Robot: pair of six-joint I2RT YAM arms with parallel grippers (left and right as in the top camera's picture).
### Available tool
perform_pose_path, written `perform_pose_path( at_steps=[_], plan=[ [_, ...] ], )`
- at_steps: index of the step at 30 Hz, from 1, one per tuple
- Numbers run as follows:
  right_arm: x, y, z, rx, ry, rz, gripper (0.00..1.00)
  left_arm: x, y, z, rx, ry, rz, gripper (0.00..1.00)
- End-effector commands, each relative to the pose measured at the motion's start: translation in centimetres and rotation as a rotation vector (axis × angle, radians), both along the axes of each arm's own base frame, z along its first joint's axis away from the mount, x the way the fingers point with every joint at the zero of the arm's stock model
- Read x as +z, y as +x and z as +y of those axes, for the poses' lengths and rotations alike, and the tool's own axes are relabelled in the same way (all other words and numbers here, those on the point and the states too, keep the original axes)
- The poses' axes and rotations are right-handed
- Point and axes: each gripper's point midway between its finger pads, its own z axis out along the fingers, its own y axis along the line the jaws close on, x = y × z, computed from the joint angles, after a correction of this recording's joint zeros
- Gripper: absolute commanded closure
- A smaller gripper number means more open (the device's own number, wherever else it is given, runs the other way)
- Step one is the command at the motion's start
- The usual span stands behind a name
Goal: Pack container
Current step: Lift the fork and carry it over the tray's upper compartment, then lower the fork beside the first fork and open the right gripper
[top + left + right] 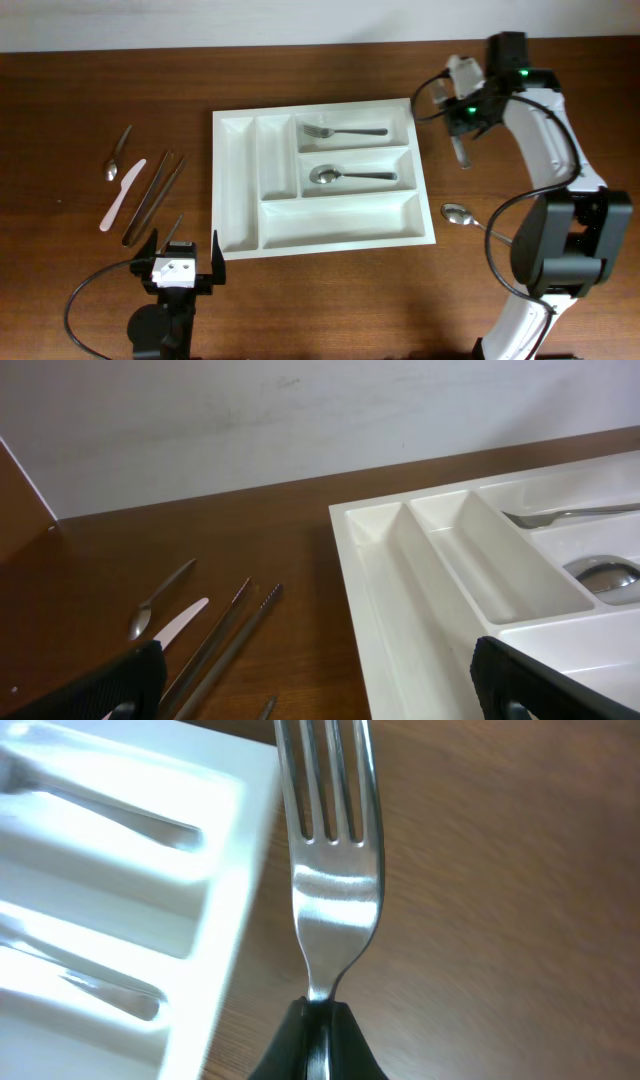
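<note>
I will have my right gripper release the second fork so that it rests on top of the fork in the white container's top long compartment point(345, 132) point(55, 794).
The white container point(240, 190) lies mid-table and holds a fork point(345, 131) in its top long compartment and a spoon point(350, 175) in the middle one. My right gripper point(464, 128) is just past the tray's right edge, shut on a second fork point(460, 152). In the right wrist view the jaws point(318, 1030) clamp that fork's neck point(330, 870), tines pointing away, beside the tray wall point(225, 910). My left gripper point(180, 256) is open and empty at the tray's front-left corner. The left wrist view shows the tray point(400, 610) between the open jaws point(320, 695).
Left of the tray lie a spoon point(115, 160), a white knife point(122, 195), two dark chopsticks point(155, 195) and a small utensil point(172, 232). Another spoon point(458, 213) lies right of the tray. The left wrist view shows the spoon point(150, 605), knife point(180, 622) and chopsticks point(225, 640).
</note>
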Motion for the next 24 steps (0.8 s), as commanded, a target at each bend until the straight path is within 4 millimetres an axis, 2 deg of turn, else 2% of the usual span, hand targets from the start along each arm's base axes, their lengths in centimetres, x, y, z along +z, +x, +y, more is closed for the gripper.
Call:
perform_pose_path(
  at_steps=[1, 8, 14, 20, 24],
  plan=[
    [0.9, 0.7, 3.1, 0.097, -0.010, -0.050, 0.96, -0.1, 0.0, -0.2, -0.006, -0.013, -0.003, 0.01],
    [1.1, 0.3, 8.6, 0.291, -0.045, -0.094, 0.96, -0.1, 0.0, -0.2, -0.006, -0.013, -0.003, 0.01],
    [1.2, -0.8, 12.9, 0.575, -0.140, -0.164, 0.96, -0.1, 0.0, -0.2, -0.006, -0.013, -0.003, 0.01],
    [1.3, -1.7, 16.1, 0.824, -0.230, -0.243, 0.96, -0.1, 0.0, -0.2, -0.006, -0.013, -0.003, 0.01],
    [1.5, -1.8, 17.4, 0.887, -0.254, -0.279, 0.96, -0.1, 0.0, -0.2, -0.006, -0.013, -0.003, 0.01]
  ],
)
